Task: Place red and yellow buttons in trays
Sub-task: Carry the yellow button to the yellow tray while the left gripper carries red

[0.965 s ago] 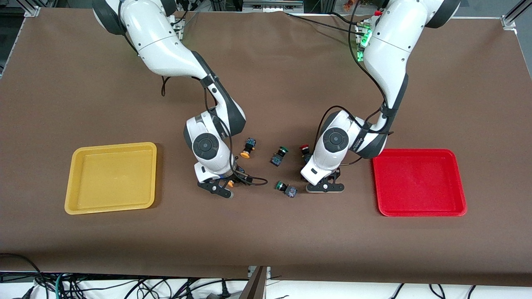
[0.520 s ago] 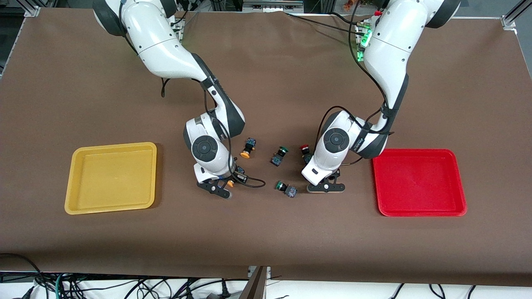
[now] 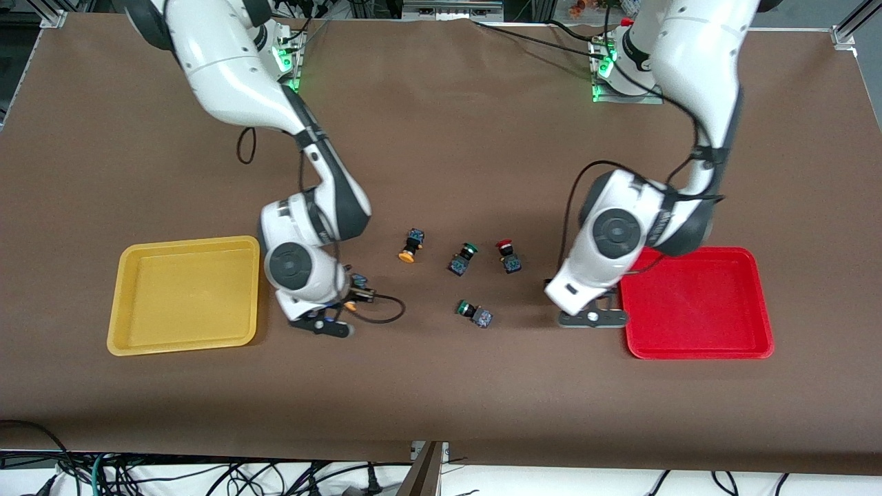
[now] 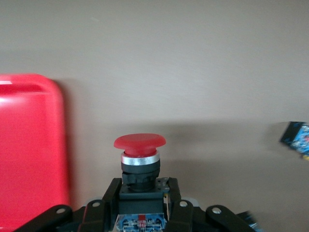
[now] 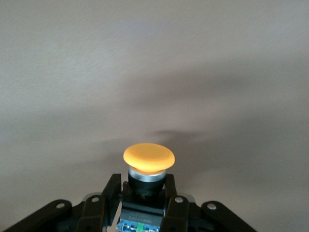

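Observation:
The robot's left gripper will release the red-capped button in the red tray's front corner area (image 3: 681,324), nearest the loose buttons. That red-capped button is now just beside the tray.
My right gripper (image 3: 324,324) is shut on a yellow-capped button (image 5: 148,164) and holds it over the table beside the yellow tray (image 3: 185,242); the grip shows in the right wrist view (image 5: 143,193). My left gripper (image 3: 592,318) is shut on a red-capped button (image 4: 139,159) just beside the red tray (image 3: 696,344); its wrist view (image 4: 142,193) shows the tray's rim (image 4: 29,145) close by. A second yellow button (image 3: 410,246) and a second red button (image 3: 508,255) lie on the table between the arms. Both trays hold nothing.
Two green-capped buttons lie mid-table, one (image 3: 465,256) between the loose yellow and red ones, one (image 3: 475,313) nearer the front camera. A black cable (image 3: 382,313) loops from the right wrist. The brown table surface (image 3: 441,399) spreads wide.
Both arms have swung apart with their buttons: the right gripper toward the yellow tray, the left gripper toward the red tray. The loose buttons have not moved.

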Tool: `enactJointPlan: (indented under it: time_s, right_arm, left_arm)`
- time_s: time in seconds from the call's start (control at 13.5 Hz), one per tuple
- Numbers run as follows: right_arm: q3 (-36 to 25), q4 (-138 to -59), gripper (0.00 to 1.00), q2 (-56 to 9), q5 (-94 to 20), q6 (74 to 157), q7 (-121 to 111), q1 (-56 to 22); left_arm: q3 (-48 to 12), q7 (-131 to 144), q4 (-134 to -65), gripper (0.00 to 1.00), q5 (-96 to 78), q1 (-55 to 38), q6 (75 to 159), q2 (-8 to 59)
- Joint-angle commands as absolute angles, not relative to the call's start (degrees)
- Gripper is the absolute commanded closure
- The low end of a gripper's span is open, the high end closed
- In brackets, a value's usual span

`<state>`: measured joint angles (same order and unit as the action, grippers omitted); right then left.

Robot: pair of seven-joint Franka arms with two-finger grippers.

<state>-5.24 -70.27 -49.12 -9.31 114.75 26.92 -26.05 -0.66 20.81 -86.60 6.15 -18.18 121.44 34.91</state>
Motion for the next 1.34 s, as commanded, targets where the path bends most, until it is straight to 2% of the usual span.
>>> enactJointPlan:
  time_s: [0.0, 0.15, 0.22, 0.37, 0.52, 0.59, 0.67, 0.74, 0.82, 1.04, 1.26]
  right_arm:
    - [-6.92, -71.28, 1.00, -44.66, -9.14, 108.92, 14.38, -22.95]
    - [-13.41, -71.98, 1.00, -43.95, -9.66, 103.47, 3.22, -22.76]
    - [-15.88, -73.46, 1.00, -43.95, -10.02, 103.45, -2.23, -22.33]
    - [-16.70, -75.92, 1.00, -44.21, -10.19, 106.41, -9.72, -18.13]
    - [-16.52, -80.83, 0.99, -44.56, -12.20, 112.99, -16.31, -14.69]
    - [-16.52, -82.95, 0.92, -44.65, -13.78, 115.90, -19.13, -13.98]
    - [-16.52, -84.01, 0.71, -44.65, -14.32, 117.41, -21.07, -13.63]
    - [-16.44, -83.85, 0.38, -44.56, -14.76, 117.16, -20.92, -13.36]
    - [-16.44, -83.67, 0.21, -44.21, -16.16, 116.98, -20.31, -13.79]
    - [-16.26, -80.44, 0.19, -43.16, -18.28, 111.38, -11.90, -16.42]
    - [-15.91, -77.96, 0.18, -42.80, -18.89, 108.02, 2.23, -23.35]
  left_arm:
    - [-1.23, 9.54, -87.11, 0.84, 7.47, -13.81, 117.61, 31.64]
    - [-1.23, 1.79, -86.48, 0.84, 7.73, -10.30, 117.16, 31.46]
    - [-1.14, -2.77, -86.48, 0.84, 8.00, -8.80, 117.16, 31.46]
    - [-0.62, -13.40, -86.40, 0.84, 8.26, -5.12, 118.38, 32.08]
    - [-0.62, -17.65, -86.48, 0.83, 8.35, -1.42, 121.18, 32.95]
    - [-0.62, -19.58, -86.75, 0.83, 8.35, -0.54, 122.59, 33.83]
    - [-0.62, -21.60, -86.84, 0.83, 8.35, 0.69, 124.09, 34.88]
    - [-0.53, -24.23, -86.75, 0.81, 8.96, 1.57, 125.84, 36.46]
    - [-0.61, -27.56, -86.75, 0.81, 10.18, 2.80, 127.77, 37.69]
    - [-1.14, -31.03, -88.76, 0.79, 9.67, 4.05, 129.99, 39.63]
    - [-1.23, -31.11, -89.21, 0.69, 9.67, 3.60, 129.99, 41.48]
